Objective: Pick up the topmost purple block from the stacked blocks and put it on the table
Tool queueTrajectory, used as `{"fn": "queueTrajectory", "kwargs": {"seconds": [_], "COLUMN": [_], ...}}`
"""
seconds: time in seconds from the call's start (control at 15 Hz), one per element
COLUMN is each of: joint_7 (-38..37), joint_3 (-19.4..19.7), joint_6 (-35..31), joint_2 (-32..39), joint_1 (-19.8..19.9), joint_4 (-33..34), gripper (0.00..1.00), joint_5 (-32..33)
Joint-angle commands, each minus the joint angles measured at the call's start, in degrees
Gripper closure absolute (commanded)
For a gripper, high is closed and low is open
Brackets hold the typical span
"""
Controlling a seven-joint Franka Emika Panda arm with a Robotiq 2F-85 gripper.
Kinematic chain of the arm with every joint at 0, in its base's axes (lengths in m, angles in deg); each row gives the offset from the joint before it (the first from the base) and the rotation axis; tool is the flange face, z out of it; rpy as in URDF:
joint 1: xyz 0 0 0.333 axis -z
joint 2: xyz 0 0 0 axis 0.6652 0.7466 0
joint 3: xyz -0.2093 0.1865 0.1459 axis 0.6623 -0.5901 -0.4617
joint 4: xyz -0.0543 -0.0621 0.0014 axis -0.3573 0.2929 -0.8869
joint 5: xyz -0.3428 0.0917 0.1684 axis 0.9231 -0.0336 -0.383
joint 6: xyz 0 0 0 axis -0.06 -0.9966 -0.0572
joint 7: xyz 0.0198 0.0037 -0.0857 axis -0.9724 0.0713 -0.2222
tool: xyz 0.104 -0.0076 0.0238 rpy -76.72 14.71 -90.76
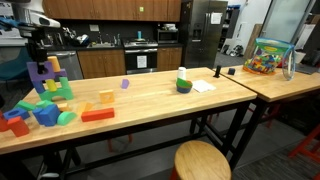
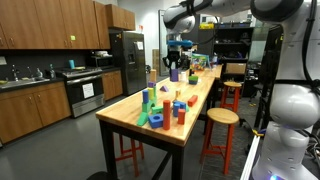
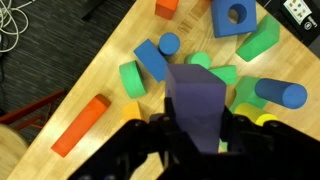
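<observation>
I should let go of the dark purple block on the table (image 1: 73, 105) (image 3: 149, 104) next to the orange block near the green cylinder.
My gripper (image 3: 198, 128) is shut on the dark purple block (image 3: 195, 98) and holds it over the pile of blocks. In an exterior view the gripper (image 1: 38, 52) hangs at the table's left end with the purple block (image 1: 43, 71) just above the stacked blocks (image 1: 55, 89), which are teal-green, blue and tan. The block no longer touches the stack. In an exterior view the gripper (image 2: 176, 60) holds the purple block (image 2: 174, 73) above the long wooden table (image 2: 200, 92). The table top (image 1: 150, 100) stretches to the right.
Loose blocks lie round the stack: a red bar (image 1: 97, 115), an orange block (image 1: 105, 97), a pale lilac block (image 1: 125, 84), a blue cylinder (image 3: 170, 43) and an orange bar (image 3: 80, 125). A green object (image 1: 184, 85), a toy bin (image 1: 268, 57) and a stool (image 1: 202, 160) are further right.
</observation>
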Motion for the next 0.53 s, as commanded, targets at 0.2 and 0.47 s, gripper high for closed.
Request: {"fn": "queueTrajectory", "kwargs": {"seconds": [0.2, 0.47], "joint_7": [0.08, -2.50], "joint_3": [1.38, 0.54], "joint_6": [0.17, -3.83], "joint_2": [-0.32, 0.11], "joint_1": [-1.49, -3.16], "joint_4": [0.09, -0.20], "gripper": [0.60, 0.85], "joint_5": [-0.08, 1.88]}}
